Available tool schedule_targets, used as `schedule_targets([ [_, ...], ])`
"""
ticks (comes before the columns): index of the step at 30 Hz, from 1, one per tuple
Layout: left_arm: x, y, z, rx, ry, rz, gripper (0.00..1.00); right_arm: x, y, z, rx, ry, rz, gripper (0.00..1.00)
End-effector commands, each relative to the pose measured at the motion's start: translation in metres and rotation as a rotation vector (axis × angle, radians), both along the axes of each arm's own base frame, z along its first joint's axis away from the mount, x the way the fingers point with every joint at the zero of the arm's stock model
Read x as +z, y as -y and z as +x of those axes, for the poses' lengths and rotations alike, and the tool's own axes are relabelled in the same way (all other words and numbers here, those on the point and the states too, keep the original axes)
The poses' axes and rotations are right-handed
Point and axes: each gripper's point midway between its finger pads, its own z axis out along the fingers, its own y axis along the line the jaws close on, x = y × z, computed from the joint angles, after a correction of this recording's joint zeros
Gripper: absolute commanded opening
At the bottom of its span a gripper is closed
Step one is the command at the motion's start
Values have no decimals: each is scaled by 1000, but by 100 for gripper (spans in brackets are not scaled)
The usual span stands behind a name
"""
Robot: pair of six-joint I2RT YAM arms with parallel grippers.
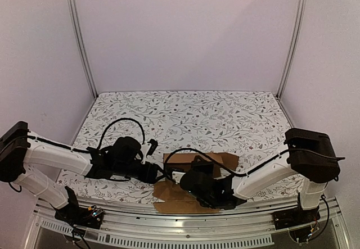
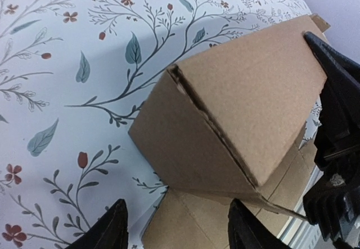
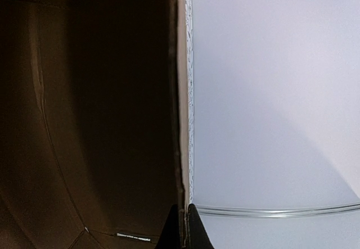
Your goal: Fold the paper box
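Observation:
The seam between the box's end flap and its raised side has a gap along it, so the robot's left gripper should pinch the seam's lower corner (image 2: 254,186).
The paper box (image 1: 216,162) is plain brown cardboard, partly folded, lying near the table's front edge between my two arms. In the left wrist view its raised folded part (image 2: 242,103) shows a seam along one corner, with a flat flap (image 2: 202,221) spread beneath it. My left gripper (image 2: 177,204) is open just short of that folded part, its fingers (image 2: 115,229) astride the flap and touching nothing. My right gripper (image 3: 183,207) is shut on a thin upright cardboard wall (image 3: 181,91) of the box. The box's dark inner side (image 3: 90,120) fills the left of the right wrist view.
The table (image 1: 185,111) carries a floral-patterned cloth. Plain pale walls and two metal posts (image 1: 80,41) stand around it. A metal rail (image 1: 185,222) runs along the front edge just below the cardboard. My right gripper's black body (image 2: 337,148) sits at the box's right end.

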Motion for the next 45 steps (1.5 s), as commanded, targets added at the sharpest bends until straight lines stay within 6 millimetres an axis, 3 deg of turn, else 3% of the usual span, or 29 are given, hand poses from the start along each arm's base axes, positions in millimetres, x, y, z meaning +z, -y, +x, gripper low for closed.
schedule_targets([
  [1,25,22,9,-17,74,-72,60,-18,-9,-12,74,-132,-19,0],
  [20,28,34,5,-35,94,-68,64,-30,-3,-11,53,-271,-40,0],
  [28,24,35,6,-33,98,-55,64,-24,-1,-11,37,-276,-21,0],
  [31,22,37,4,-41,91,-53,60,-21,-2,-9,26,-263,-7,0],
  [38,22,44,2,-62,86,-47,41,-11,-9,-4,-6,-234,38,0],
  [45,25,46,-3,-76,95,-38,38,6,-19,0,-28,-212,95,0],
])
